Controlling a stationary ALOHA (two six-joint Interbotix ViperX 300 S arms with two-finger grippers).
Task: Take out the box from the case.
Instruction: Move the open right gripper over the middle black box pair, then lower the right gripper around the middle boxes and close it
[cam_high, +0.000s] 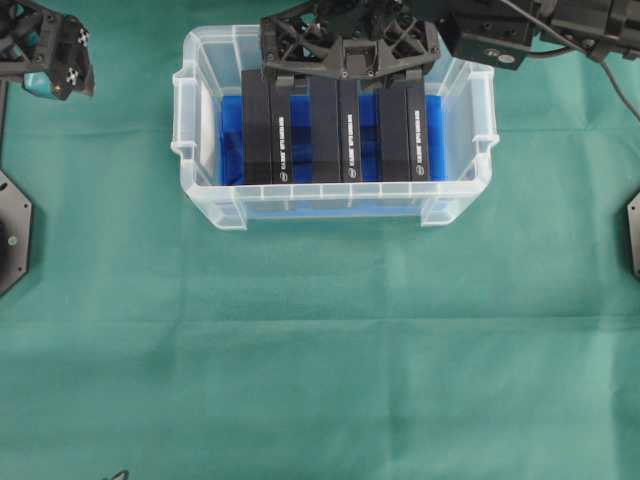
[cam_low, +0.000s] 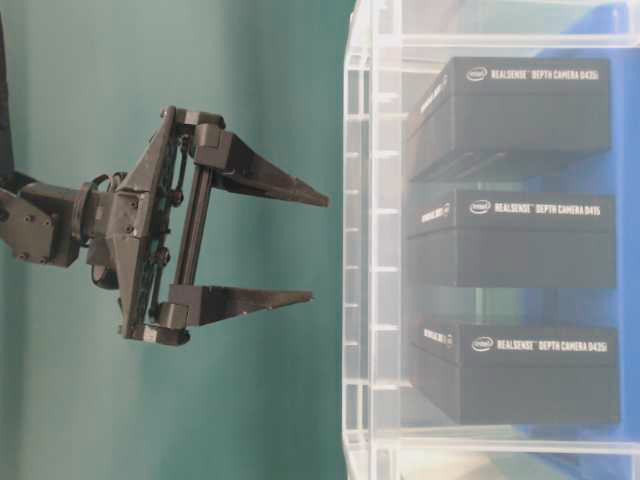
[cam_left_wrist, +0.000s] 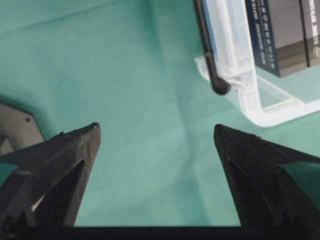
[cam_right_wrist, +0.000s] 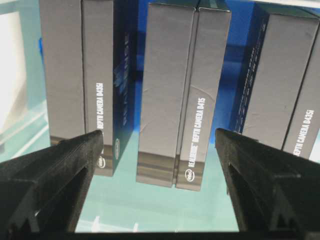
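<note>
I will next lower my right gripper to the middle black camera box and close it on its long sides (cam_high: 335, 113) (cam_right_wrist: 179, 84), about halfway along the box.
The case (cam_high: 185, 110) is a clear plastic bin with blue cloth (cam_high: 230, 140) on its bottom. It holds three black camera boxes side by side. My right gripper (cam_high: 345, 65) hangs open over the case's far end. In the right wrist view its fingers straddle the middle box (cam_right_wrist: 182, 90) from above, without touching it. In the table-level view the right gripper (cam_low: 318, 247) stops just short of the case's rim (cam_low: 360, 250), in line with the middle box (cam_low: 515, 240). My left gripper (cam_high: 55, 60) is open and empty at the far left, away from the case (cam_left_wrist: 240, 50).
Green cloth (cam_high: 320, 350) covers the table. Black arm bases sit at the left edge (cam_high: 10, 230) and right edge (cam_high: 632, 235). Boxes flank the middle one on the left (cam_high: 265, 125) and right (cam_high: 405, 130). A thin black bar (cam_left_wrist: 207, 45) crosses the case's wall.
</note>
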